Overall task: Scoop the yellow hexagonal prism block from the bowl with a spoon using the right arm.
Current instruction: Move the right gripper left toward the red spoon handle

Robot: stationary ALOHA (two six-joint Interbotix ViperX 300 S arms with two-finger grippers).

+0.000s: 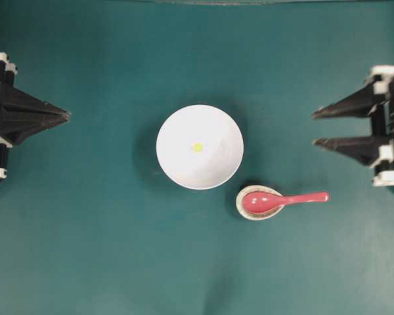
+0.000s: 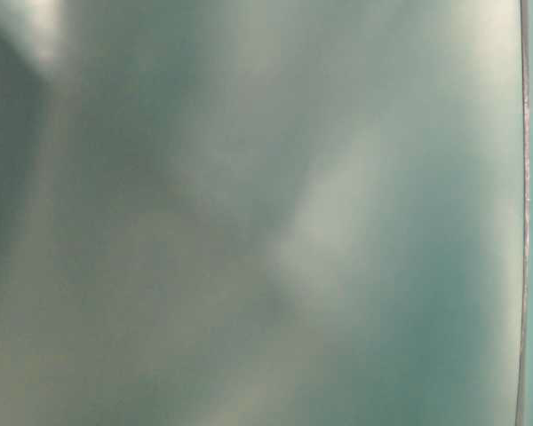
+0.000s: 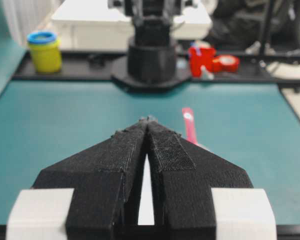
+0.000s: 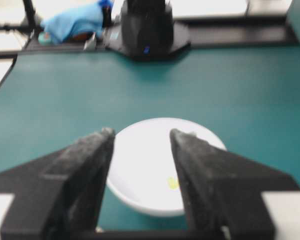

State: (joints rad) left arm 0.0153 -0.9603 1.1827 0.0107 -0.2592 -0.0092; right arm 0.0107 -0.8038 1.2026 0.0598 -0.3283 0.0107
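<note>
The fingers of my right gripper should close on the handle [image 1: 301, 198] of the pink-red spoon, near the spoon's scoop, just outside the small speckled dish's rim.
The white bowl [image 1: 177, 167] stands at the table's middle with the tiny yellow block [image 1: 197, 147] lying in it. The pink-red spoon [image 1: 295, 197] lies to the bowl's lower right, its scoop resting in a small speckled dish [image 1: 249, 212] and its handle pointing right. My right gripper [image 1: 314, 128] is open and empty at the right edge, well away from the spoon. In the right wrist view the gripper [image 4: 142, 133] frames the bowl [image 4: 140, 165] and the block [image 4: 173, 183]. My left gripper [image 1: 67, 116] is shut and empty at the left edge, as the left wrist view [image 3: 147, 120] also shows.
The left wrist view shows the spoon handle [image 3: 189, 125], the other arm's base [image 3: 151, 60], a yellow jar [image 3: 44, 52] and red items [image 3: 212, 59] beyond the table. The right wrist view shows blue cloth [image 4: 72, 22] at the far edge. The table-level view is a blur.
</note>
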